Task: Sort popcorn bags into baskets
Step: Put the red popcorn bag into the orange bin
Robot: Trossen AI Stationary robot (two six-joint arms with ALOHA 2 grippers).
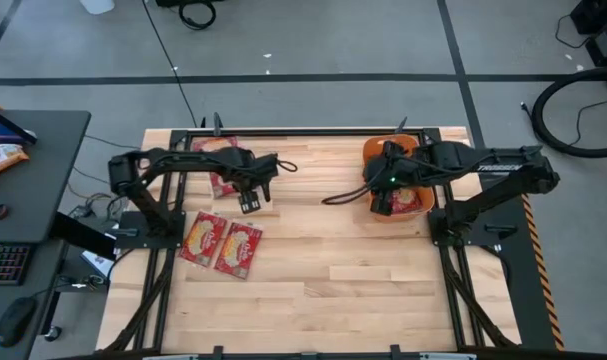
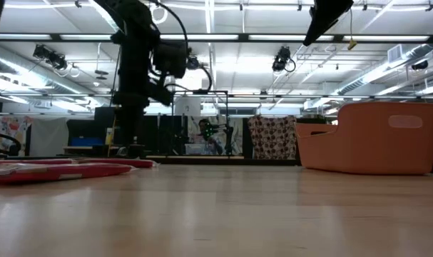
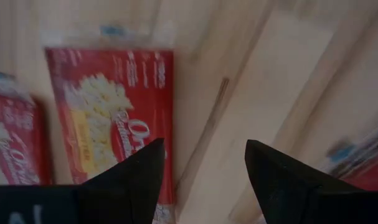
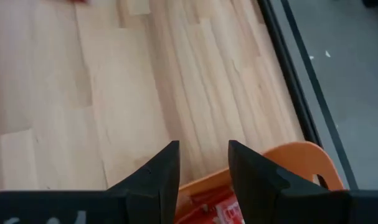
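Note:
The red popcorn bag between the farthest bag and the side-by-side pair has the near long edge [image 1: 227,195] [image 3: 166,144] that my left gripper should close on next.
Two red popcorn bags [image 1: 205,237] [image 1: 240,248] lie flat side by side on the table's left part. More red bags [image 1: 223,183] lie under the left arm near the far edge. My left gripper [image 1: 250,203] hangs open above the wood between these groups. In its wrist view the left gripper [image 3: 204,146] looks down on one bag [image 3: 111,118], and further bags [image 3: 11,143] [image 3: 363,171] show at the edges. The orange basket [image 1: 371,152] stands on the table's right part. My right gripper [image 4: 204,144] is open above the basket rim [image 4: 288,162], with a red bag [image 4: 229,208] inside.
The low view shows the basket [image 2: 373,139] standing upright at the right and the flat bags [image 2: 59,170] at the left, with bare wood between them. A black cable [image 1: 343,195] trails from the right arm over the table's middle. A desk with a keyboard [image 1: 3,262] stands beyond the left edge.

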